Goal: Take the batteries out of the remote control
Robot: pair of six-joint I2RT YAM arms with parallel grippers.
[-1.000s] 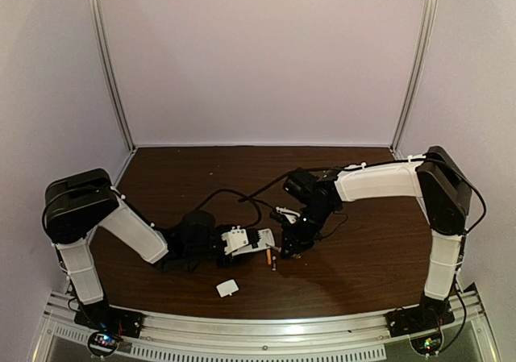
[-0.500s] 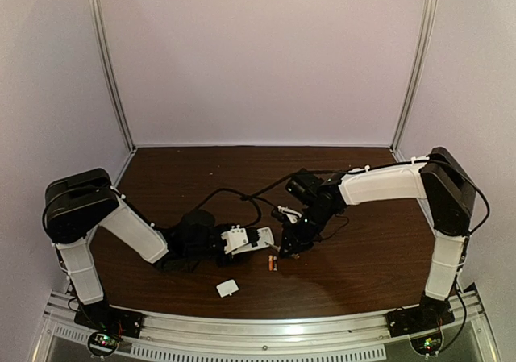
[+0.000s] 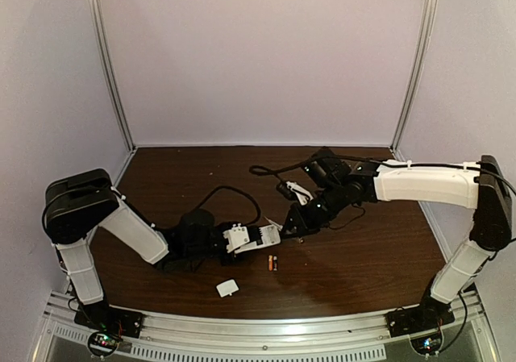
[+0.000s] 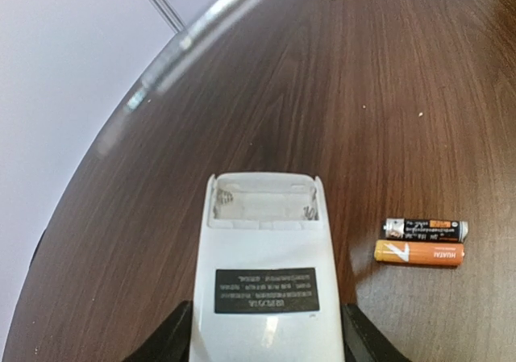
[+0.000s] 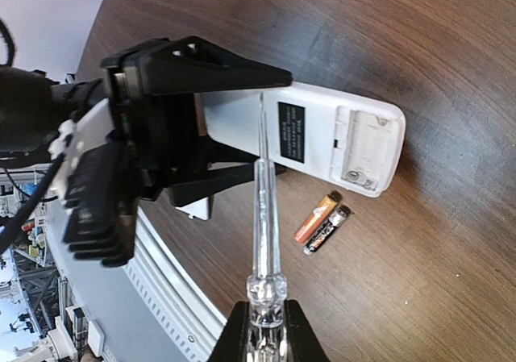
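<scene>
My left gripper will let go of the white remote control on the brown table (image 3: 176, 251) under its arm's black wrist.
The white remote control (image 4: 266, 281) lies back-up between the left gripper's (image 4: 266, 344) black fingers, which are shut on its sides. Its battery bay (image 4: 262, 205) is open and empty. Two batteries, one orange (image 4: 419, 254) and one dark (image 4: 425, 230), lie side by side on the table to the right of the remote. The top view shows them (image 3: 272, 263) just in front of the remote (image 3: 260, 237). The right gripper (image 5: 264, 334) is shut on a clear-handled screwdriver (image 5: 264, 209), whose tip hovers over the remote (image 5: 339, 136). The batteries (image 5: 321, 222) lie below the remote in that view.
The small white cover piece (image 3: 227, 288) lies on the brown table near the front edge, left of the batteries. A black cable (image 3: 242, 197) loops across the table behind the left arm. A metal rail (image 3: 242, 330) runs along the near edge.
The right gripper has pulled back and to the right with the screwdriver, away from the batteries. The batteries now lie still in front of the remote. The left arm has hardly moved.
</scene>
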